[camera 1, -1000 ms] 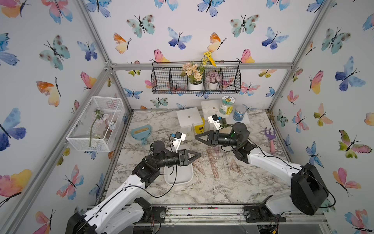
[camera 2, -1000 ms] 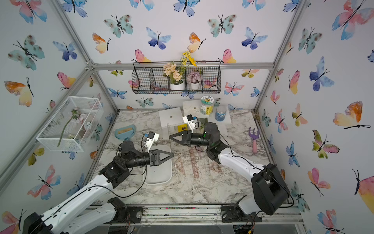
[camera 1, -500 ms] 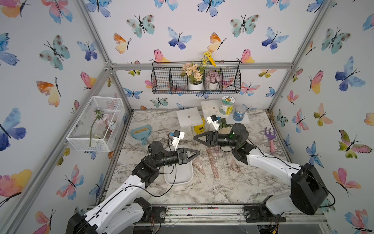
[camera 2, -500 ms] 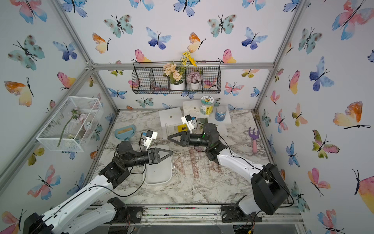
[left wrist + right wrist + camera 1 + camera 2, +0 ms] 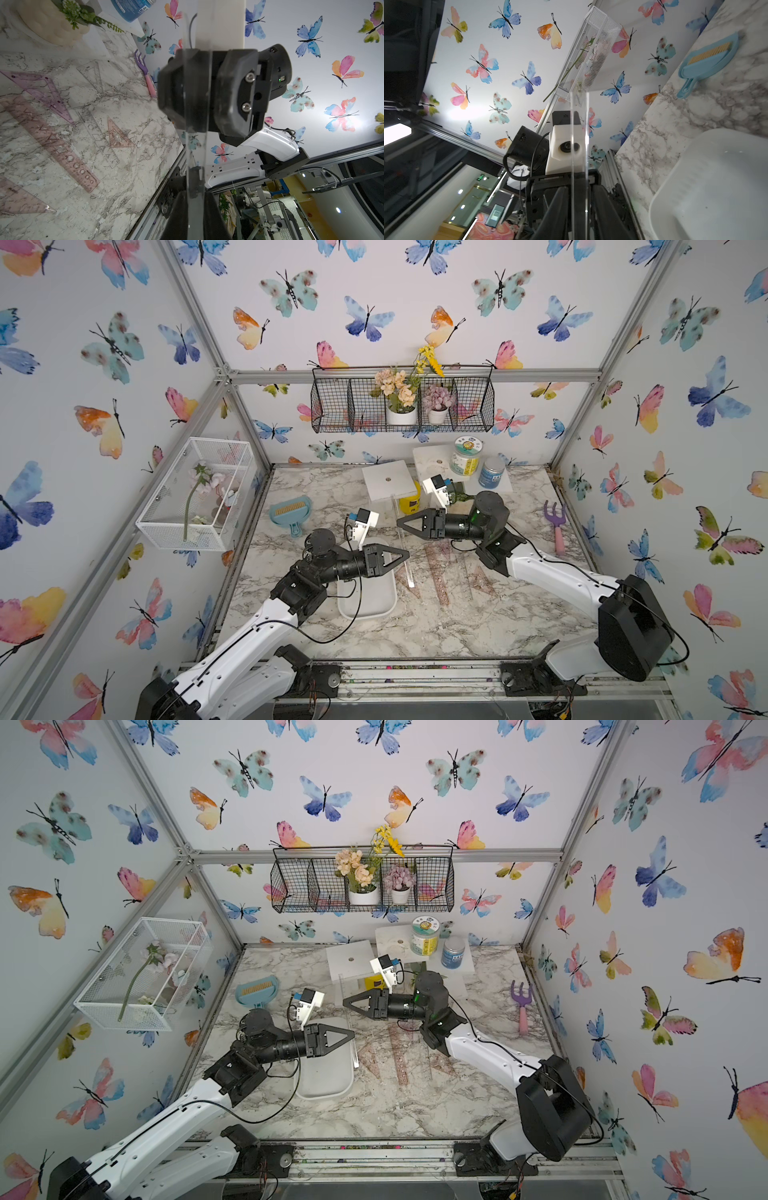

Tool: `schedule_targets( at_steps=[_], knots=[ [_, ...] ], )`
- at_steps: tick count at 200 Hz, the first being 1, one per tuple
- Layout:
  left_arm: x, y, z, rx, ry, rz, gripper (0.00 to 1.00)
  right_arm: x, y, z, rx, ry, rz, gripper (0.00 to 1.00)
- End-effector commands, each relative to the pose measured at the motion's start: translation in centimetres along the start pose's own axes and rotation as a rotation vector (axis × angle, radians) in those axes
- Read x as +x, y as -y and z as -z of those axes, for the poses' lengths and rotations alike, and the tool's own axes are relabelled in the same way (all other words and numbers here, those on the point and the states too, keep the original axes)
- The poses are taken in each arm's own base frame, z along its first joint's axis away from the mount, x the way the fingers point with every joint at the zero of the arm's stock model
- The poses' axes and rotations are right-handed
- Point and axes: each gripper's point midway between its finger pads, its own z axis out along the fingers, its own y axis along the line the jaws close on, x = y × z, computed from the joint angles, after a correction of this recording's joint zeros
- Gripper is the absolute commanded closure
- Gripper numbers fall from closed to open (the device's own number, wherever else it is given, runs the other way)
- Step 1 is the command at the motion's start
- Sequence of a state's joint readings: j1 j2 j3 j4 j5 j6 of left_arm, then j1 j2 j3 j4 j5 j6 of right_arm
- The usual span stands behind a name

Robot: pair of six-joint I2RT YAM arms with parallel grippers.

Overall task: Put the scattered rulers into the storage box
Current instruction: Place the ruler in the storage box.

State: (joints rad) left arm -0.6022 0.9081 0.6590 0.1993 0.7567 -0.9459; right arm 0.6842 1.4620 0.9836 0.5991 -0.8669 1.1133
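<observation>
My left gripper is to put the long clear ruler down on the middle of the white storage box's bottom (image 5: 372, 587).
A long clear ruler (image 5: 409, 573) stands on edge above the table, and both grippers meet at it. My left gripper (image 5: 406, 554) is shut on the ruler (image 5: 196, 158) at its middle, above the right rim of the white storage box (image 5: 370, 601). My right gripper (image 5: 400, 523) faces it from the far side; in the right wrist view its jaws (image 5: 579, 189) stand open with a gap on each side of the ruler (image 5: 579, 128). Several pinkish rulers (image 5: 440, 572) and set squares (image 5: 39, 91) lie flat on the marble to the right of the box.
A blue dustpan (image 5: 289, 512) lies at the back left and a purple-and-pink garden fork (image 5: 557, 526) at the right edge. White platforms with jars (image 5: 465, 456) and a yellow jar (image 5: 409, 502) stand at the back. A white mesh basket (image 5: 199, 493) hangs on the left wall.
My left jaws have closed onto the clear ruler. My right jaws, which were shut on it, have just opened. Both arms shifted slightly left.
</observation>
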Motion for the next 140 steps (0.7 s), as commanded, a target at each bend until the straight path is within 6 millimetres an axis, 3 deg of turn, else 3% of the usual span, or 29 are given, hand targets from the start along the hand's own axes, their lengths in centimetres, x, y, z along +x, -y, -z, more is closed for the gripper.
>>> schedule_targets(
  at_steps=[1, 25, 50, 73, 111, 140],
  knots=[
    [-0.2, 0.2, 0.5, -0.057, -0.014, -0.036, 1.0, -1.2, -0.3, 0.2, 0.077, 0.039, 0.066, 0.5],
    [0.2, -1.5, 1.6, -0.165, -0.028, -0.014, 1.0, -2.2, 0.4, 0.6, 0.188, 0.062, 0.117, 0.35],
    [1.0, -5.1, 3.3, -0.323, -0.037, 0.041, 1.0, -2.9, 2.1, 1.6, 0.351, 0.077, 0.158, 0.32],
    [2.4, -9.7, 4.7, -0.503, -0.044, 0.09, 1.0, -2.9, 4.7, 3.2, 0.53, 0.077, 0.163, 0.32],
    [5.3, -16.7, 6.4, -0.78, -0.156, 0.181, 1.0, -0.6, 9.1, 5.0, 0.712, 0.009, 0.109, 0.36],
    [6.0, -19.9, 7.2, -0.913, -0.188, 0.193, 1.0, 1.4, 10.9, 5.5, 0.729, -0.026, 0.07, 0.38]
  ],
)
